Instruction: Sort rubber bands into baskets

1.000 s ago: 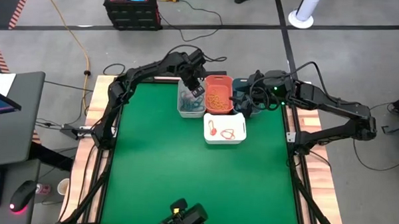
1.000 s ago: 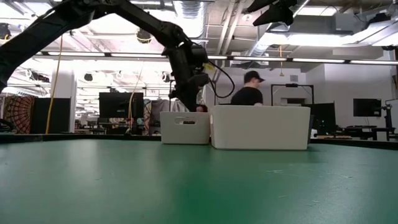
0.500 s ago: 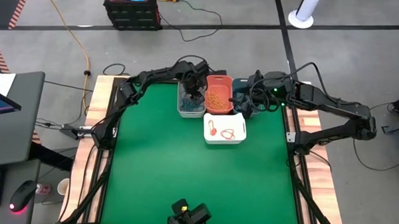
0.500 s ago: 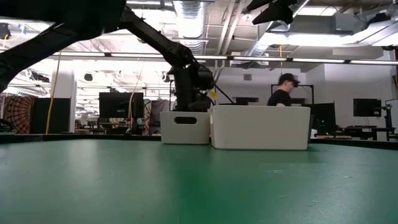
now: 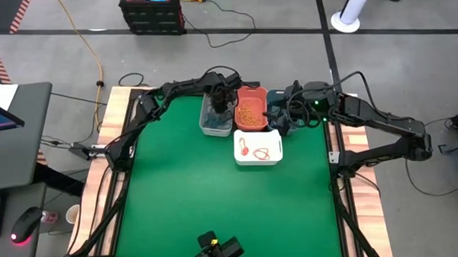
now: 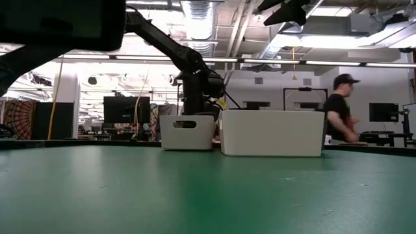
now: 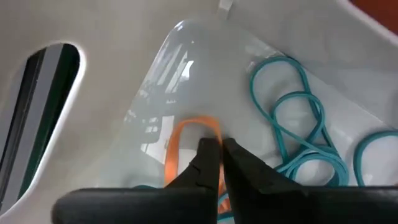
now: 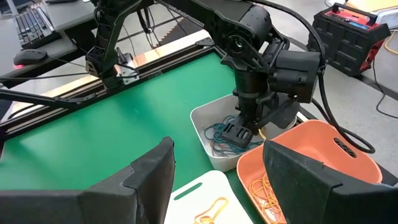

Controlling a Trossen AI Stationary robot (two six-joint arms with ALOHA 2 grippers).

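I will release the orange rubber band with my left gripper in the white basket (image 5: 247, 147), between the red rubber bands.
My left gripper (image 7: 219, 144) reaches down inside the light grey basket (image 5: 211, 126), shut on a yellow-orange rubber band (image 7: 180, 140) near one end wall. Several teal bands (image 7: 292, 118) lie on the basket floor beside it. The coral-orange basket (image 5: 251, 112) holds yellow-orange bands. The white basket (image 5: 257, 147) holds red and orange bands. My right gripper (image 5: 279, 119) is open and empty, above the dark slate-blue basket (image 5: 275, 106), which it mostly hides. My left gripper pinches the orange band between its two fingertips at the loop's curved end (image 7: 208, 124). The fingers come from above, pointing down into the grey basket. The rest of the loop lies on the basket floor (image 7: 168, 93).
The four baskets stand close together at the table's far middle. The green mat (image 5: 211, 196) spreads from them to the near edge. A person (image 6: 338, 117) walks in the room behind the table.
My left gripper has gone down into the grey basket, among the bands. The grey basket has slid a little toward the table's left. The person in the background has walked to the right.
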